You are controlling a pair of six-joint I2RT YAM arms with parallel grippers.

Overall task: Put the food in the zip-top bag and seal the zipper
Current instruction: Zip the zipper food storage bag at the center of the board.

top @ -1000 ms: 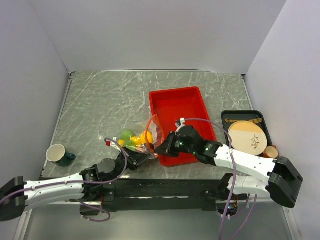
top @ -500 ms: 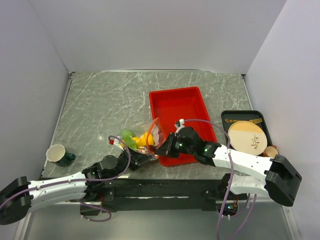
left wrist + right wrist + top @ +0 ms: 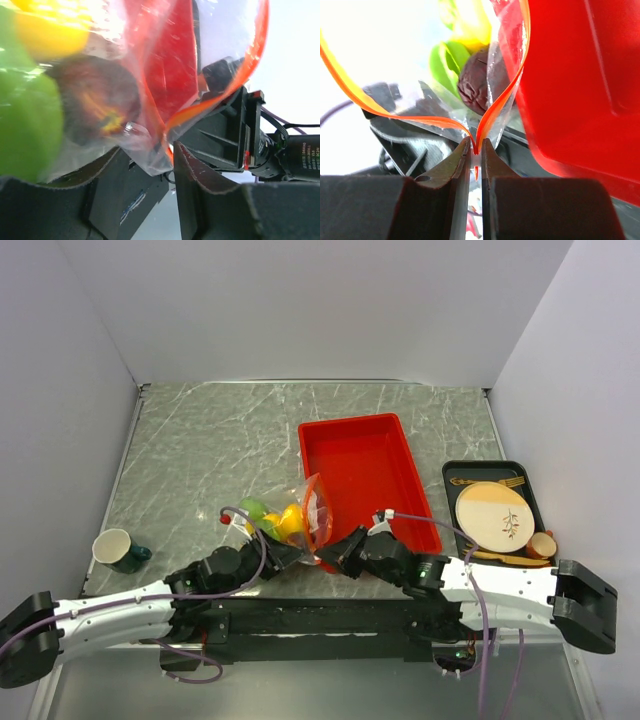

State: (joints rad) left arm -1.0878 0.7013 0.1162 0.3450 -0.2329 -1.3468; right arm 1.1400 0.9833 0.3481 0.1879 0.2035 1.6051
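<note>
The corner of the bag lies loose between the left gripper's open fingers, so the robot should pinch it with that gripper beside the zipper's end (image 3: 165, 140) before the right gripper works the zipper.
The clear zip-top bag (image 3: 312, 512) stands at the red tray's near left corner. It holds green (image 3: 254, 509), yellow (image 3: 290, 518) and dark red (image 3: 475, 85) toy food. My left gripper (image 3: 287, 553) is open around the bag's lower corner (image 3: 148, 150), its jaws apart with the plastic loose between them. My right gripper (image 3: 338, 552) is shut on the end of the orange-red zipper (image 3: 510, 90), where its two strips meet (image 3: 476, 145). Above the fingers the strips spread apart, so the mouth is open. The white tip does not show.
The red tray (image 3: 365, 455) sits right behind the bag and touches it. A black tray (image 3: 455, 472) with the tan plate (image 3: 493, 515) and wooden cutlery is at the right. A green cup (image 3: 115, 548) stands at the near left.
Both grippers and the bag have shifted right. The right gripper has drawn back toward the near edge, and its arm now lies lower along the table's front.
</note>
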